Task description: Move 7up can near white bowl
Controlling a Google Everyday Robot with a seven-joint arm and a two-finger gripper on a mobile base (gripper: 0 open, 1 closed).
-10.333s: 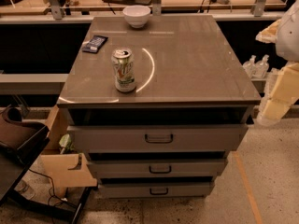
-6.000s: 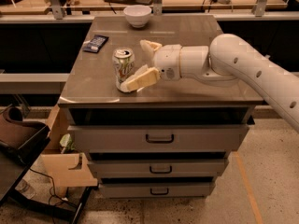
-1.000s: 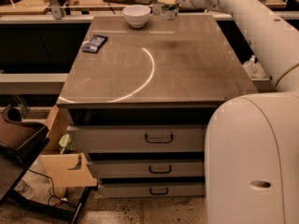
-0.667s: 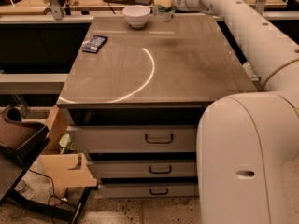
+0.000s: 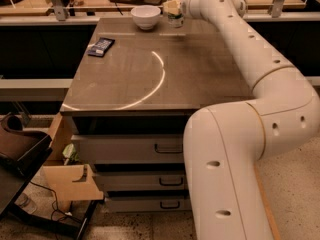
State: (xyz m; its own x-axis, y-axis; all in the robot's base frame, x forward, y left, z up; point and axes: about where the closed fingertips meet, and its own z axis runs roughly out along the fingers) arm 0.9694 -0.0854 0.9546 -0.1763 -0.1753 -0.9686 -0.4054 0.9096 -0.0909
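Note:
The 7up can will go down from my gripper onto the grey cabinet top close beside the white bowl (image 5: 170, 34), a little toward the drawers.
The white bowl (image 5: 146, 16) stands at the far edge of the grey table top (image 5: 160, 79), left of centre. The 7up can (image 5: 175, 20) is upright just to the right of the bowl, a small gap apart, at or just above the surface. Only its lower part shows. My gripper (image 5: 173, 7) reaches in from the right and is shut on the can's upper part, hiding its top. The long white arm (image 5: 250, 49) runs from the lower right across the table's right side.
A flat dark packet (image 5: 101, 46) lies near the table's left edge. Below the top are several drawers (image 5: 135, 149). An open cardboard box (image 5: 70, 179) and a dark chair (image 5: 17, 149) sit on the floor at the left. Shelving runs behind the table.
My gripper with the can has moved slightly towards the bowl and lower towards the table top.

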